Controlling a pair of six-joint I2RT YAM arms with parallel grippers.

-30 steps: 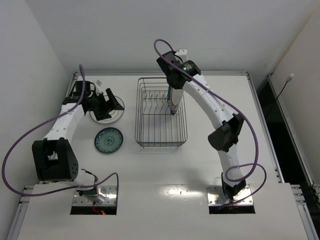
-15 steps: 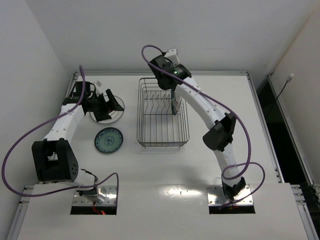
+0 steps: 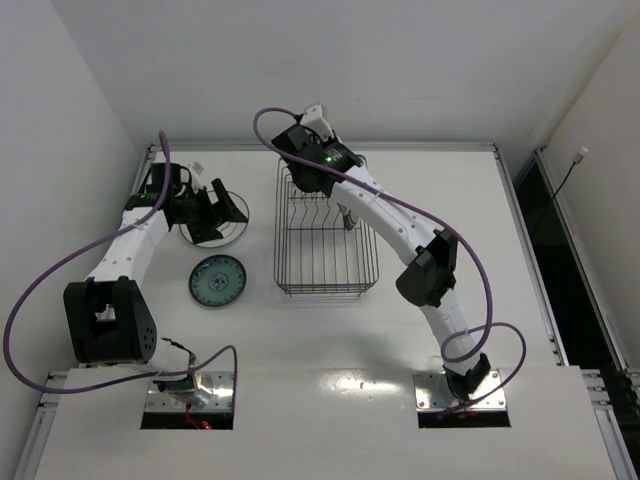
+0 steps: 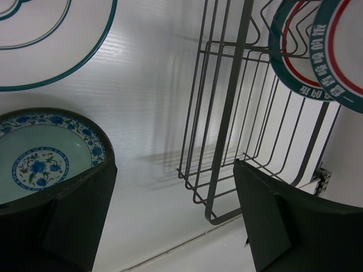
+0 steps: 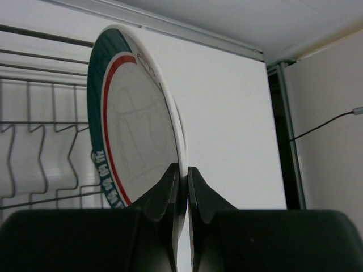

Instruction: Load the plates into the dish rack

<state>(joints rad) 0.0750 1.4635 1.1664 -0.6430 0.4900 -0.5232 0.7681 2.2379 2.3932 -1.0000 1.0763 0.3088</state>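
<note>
The pale plate's rim (image 3: 196, 242) has a part near the small teal-patterned plate, on the side away from the dish rack. My left gripper closes there next.
My right gripper (image 5: 185, 175) is shut on the rim of a white plate (image 5: 136, 130) with a teal and red rim. It holds the plate on edge above the dish rack (image 3: 322, 250). In the top view its own arm hides most of this. The left wrist view shows two such plates (image 4: 298, 62) (image 4: 346, 51) side by side at the dish rack (image 4: 227, 124). My left gripper (image 3: 210, 215) (image 4: 173, 170) stands open with nothing between its fingers, over a pale plate (image 3: 232, 232). A small teal-patterned plate (image 3: 217, 280) (image 4: 39, 164) lies flat on the table.
In the left wrist view another plate with teal rings (image 4: 51, 51) lies at the upper left. White walls close in the table's back and left sides. Purple cables loop off both arms.
The right arm's wrist has swung left across the back of the rack, tilting the plate, which has stayed at the right part of the rack. The left arm and both flat plates have stayed put.
</note>
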